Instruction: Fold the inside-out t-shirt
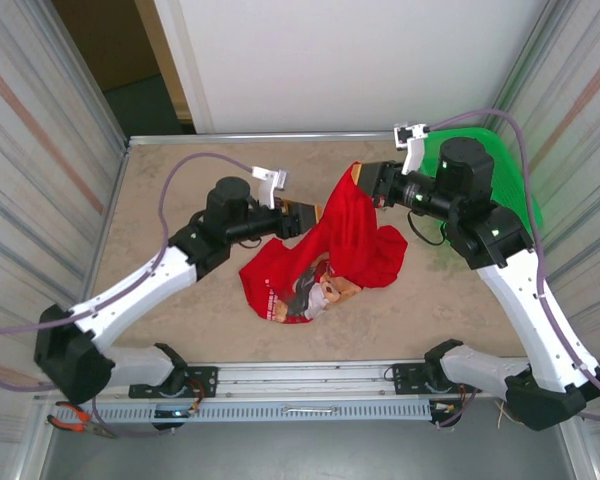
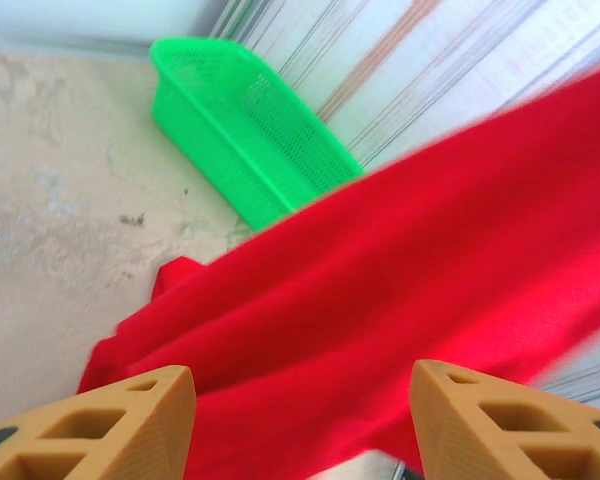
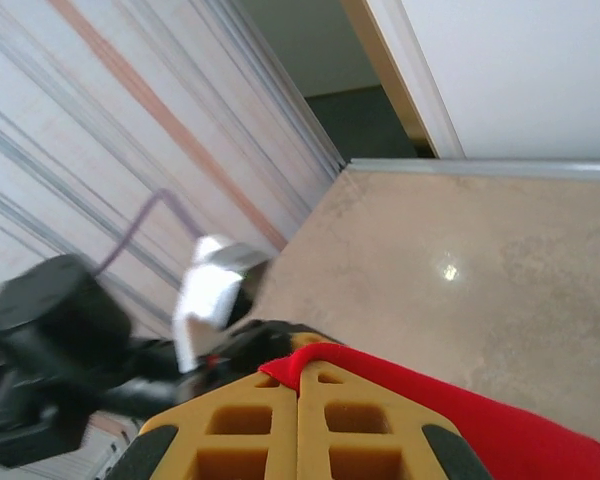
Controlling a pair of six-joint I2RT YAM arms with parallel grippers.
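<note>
The t-shirt is hanging in a bunch from its raised corner in my right gripper, so next my left gripper moves in and pinches the t-shirt's edge (image 1: 329, 217) below that corner.
The inside-out t-shirt (image 1: 340, 245) is bright red, partly bunched on the table with a cartoon print (image 1: 315, 290) showing at its near end. One corner is raised off the table. My right gripper (image 1: 360, 180) is shut on that raised corner; in the right wrist view the fingers (image 3: 298, 362) meet with a fold of red cloth (image 3: 520, 430) pinched at their tips. My left gripper (image 1: 312, 215) sits just left of the lifted cloth. Its tan fingers stand wide apart in the left wrist view (image 2: 300, 370), and the red cloth (image 2: 380, 300) stretches across beyond them, not gripped.
A green plastic mesh basket (image 1: 515, 190) (image 2: 240, 120) stands at the table's far right, behind the right arm. Striped side walls close in the table on both sides. Bare tabletop (image 1: 180, 320) lies to the left of the shirt and at the back.
</note>
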